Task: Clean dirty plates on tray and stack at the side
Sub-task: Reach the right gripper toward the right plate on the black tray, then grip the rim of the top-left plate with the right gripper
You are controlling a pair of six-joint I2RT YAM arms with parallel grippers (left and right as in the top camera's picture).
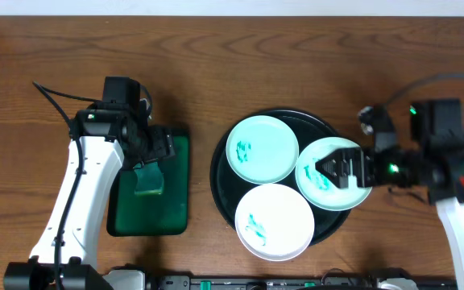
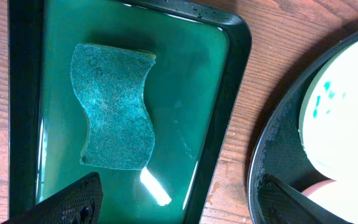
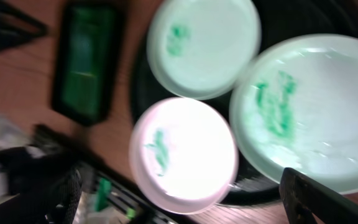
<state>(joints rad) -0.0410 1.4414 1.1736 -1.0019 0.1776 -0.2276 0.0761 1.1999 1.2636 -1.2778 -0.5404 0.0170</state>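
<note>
The robot's right gripper needs to next move to the back mint plate and grab its rim (image 1: 298, 146) (image 3: 259, 34) on the side toward the other mint plate.
Three dirty plates lie on the round black tray (image 1: 218, 173): a mint one (image 1: 262, 149) at the back, a mint one (image 1: 353, 197) at the right and a white one (image 1: 274, 221) at the front, each with teal smears. My right gripper (image 1: 333, 169) is open high above the plates (image 3: 309, 106). The blurred right wrist view also shows the white plate (image 3: 182, 152) and the back mint plate (image 3: 204, 43) to the left of the right mint plate. My left gripper (image 1: 147, 161) is open and empty above a green sponge (image 1: 147, 185).
The sponge (image 2: 114, 109) lies in a wet dark-green rectangular tray (image 2: 185, 74) left of the black tray (image 2: 278, 155). My left gripper (image 2: 185, 205) is above the green tray. The green tray (image 1: 176, 161) sits on a wooden table (image 1: 216, 64).
</note>
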